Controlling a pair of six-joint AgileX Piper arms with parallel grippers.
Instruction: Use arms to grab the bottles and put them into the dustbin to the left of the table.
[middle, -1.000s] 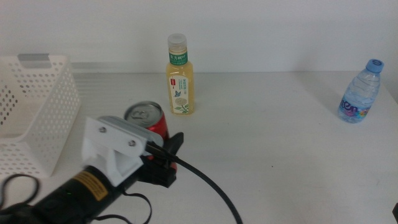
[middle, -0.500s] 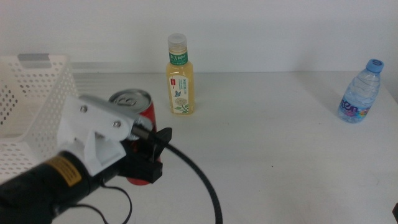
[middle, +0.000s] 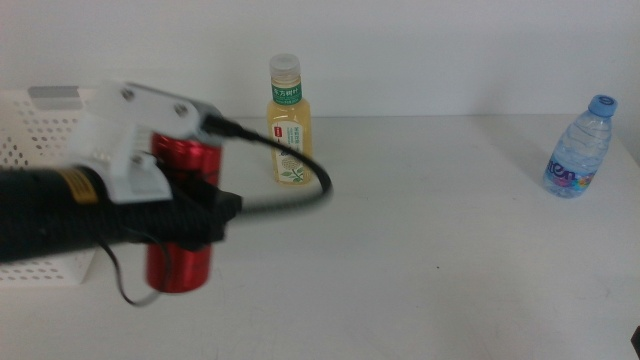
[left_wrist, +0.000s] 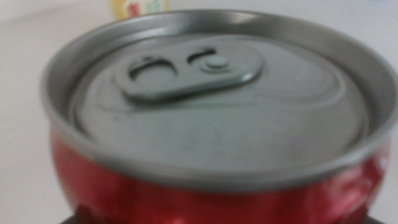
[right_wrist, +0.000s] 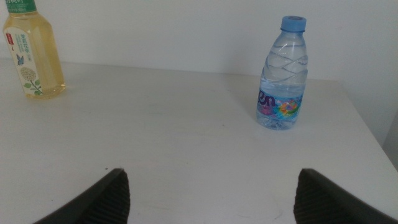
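Note:
The slim red can, now held upright beside the dustbin, will be let go by my left gripper inside the white dustbin (middle: 43, 188), beside the dustbin's side nearest the yellow tea bottle.
My left gripper (middle: 196, 215) is shut on the slim red can (middle: 178, 266) and holds it upright, just right of the white perforated basket (middle: 40, 112) at the table's left. The can's silver top (left_wrist: 211, 106) fills the left wrist view and hides the jaws. At the back centre stands the yellow tea bottle (middle: 288, 125), also seen in the right wrist view (right_wrist: 34, 56). The blue-capped water bottle (middle: 578, 150) stands far right. My right gripper (right_wrist: 214, 199) waits open and low, facing the water bottle (right_wrist: 283, 74) from a distance.
The left arm's white housing (middle: 130, 135) and its black cable (middle: 290, 180) loop over the table in front of the tea bottle. A white wall runs behind the table (middle: 430, 230).
The left arm has raised the red can and carried it left, from in front of the tea bottle to beside the basket. Both bottles have stayed put.

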